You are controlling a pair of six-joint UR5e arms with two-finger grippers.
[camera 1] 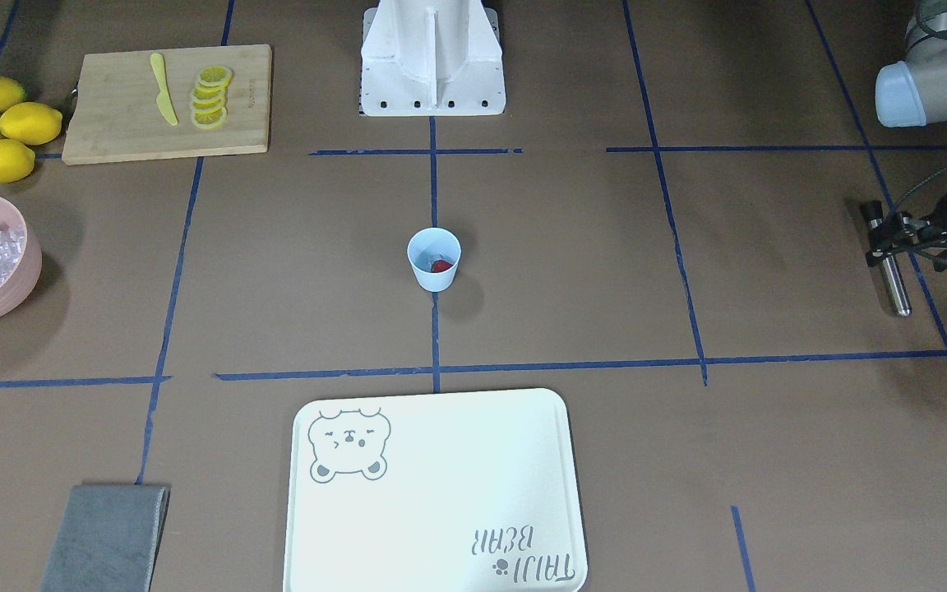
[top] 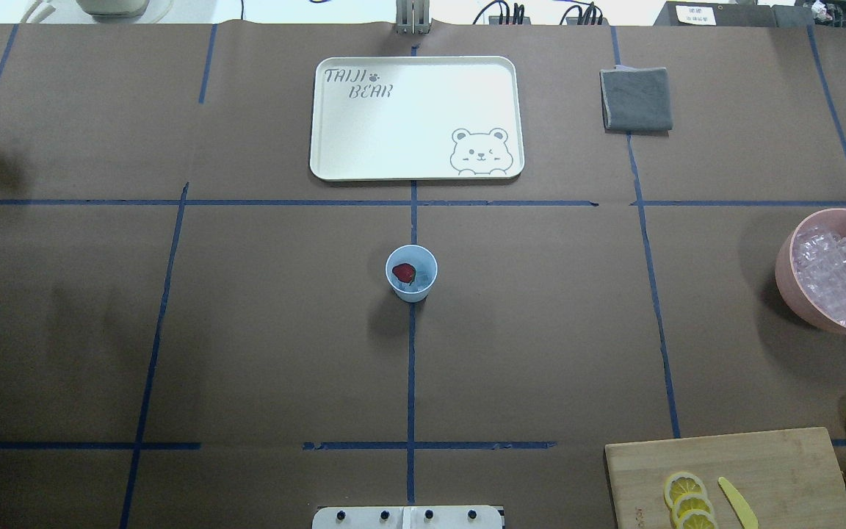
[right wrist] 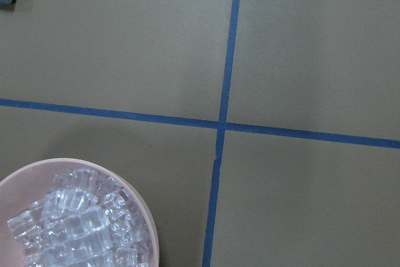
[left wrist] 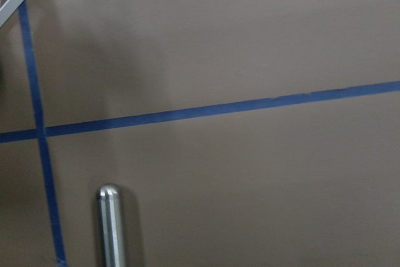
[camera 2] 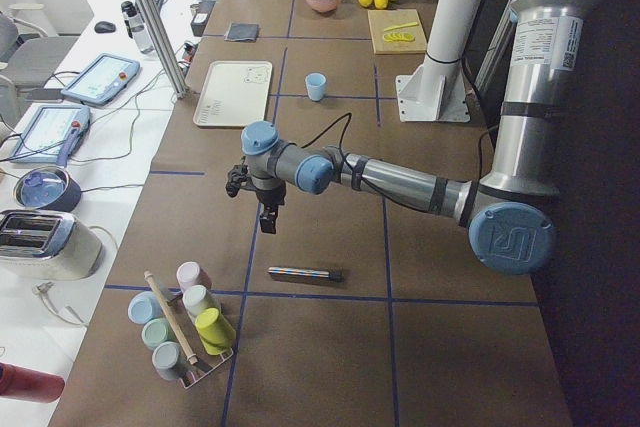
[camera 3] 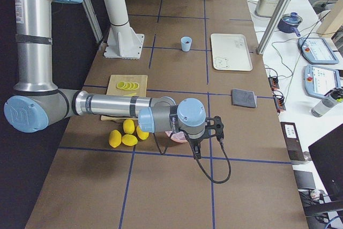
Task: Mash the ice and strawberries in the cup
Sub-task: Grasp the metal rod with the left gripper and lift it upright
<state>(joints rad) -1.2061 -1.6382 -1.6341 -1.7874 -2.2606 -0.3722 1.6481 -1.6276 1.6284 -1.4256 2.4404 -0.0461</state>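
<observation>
The metal rod shows a silver middle (camera 1: 890, 271) (left wrist: 114, 248) between its black end and its rounded end. I should close my left gripper on it there.
The light blue cup (camera 1: 434, 278) stands at the table's middle, also seen from overhead (top: 411, 292). Inside it lie a red strawberry (camera 1: 441, 265) (top: 404, 272) and a few clear ice cubes (top: 422, 280). My left gripper (camera 1: 880, 247) hovers at the table's left end, far from the cup, and looks open and empty. A metal rod (camera 1: 898, 288) (left wrist: 109, 229) lies on the table below it. My right gripper (camera 3: 206, 138) shows only in the exterior right view, hovering by the pink bowl; it is wide open.
A pink bowl (top: 786, 272) full of ice cubes (right wrist: 75, 223) sits at the right end. Lemons (camera 1: 1, 127) and a cutting board (camera 1: 112, 123) with lemon slices and a yellow knife lie near it. A white tray (top: 393, 132) and grey cloth (top: 636, 99) lie beyond the cup.
</observation>
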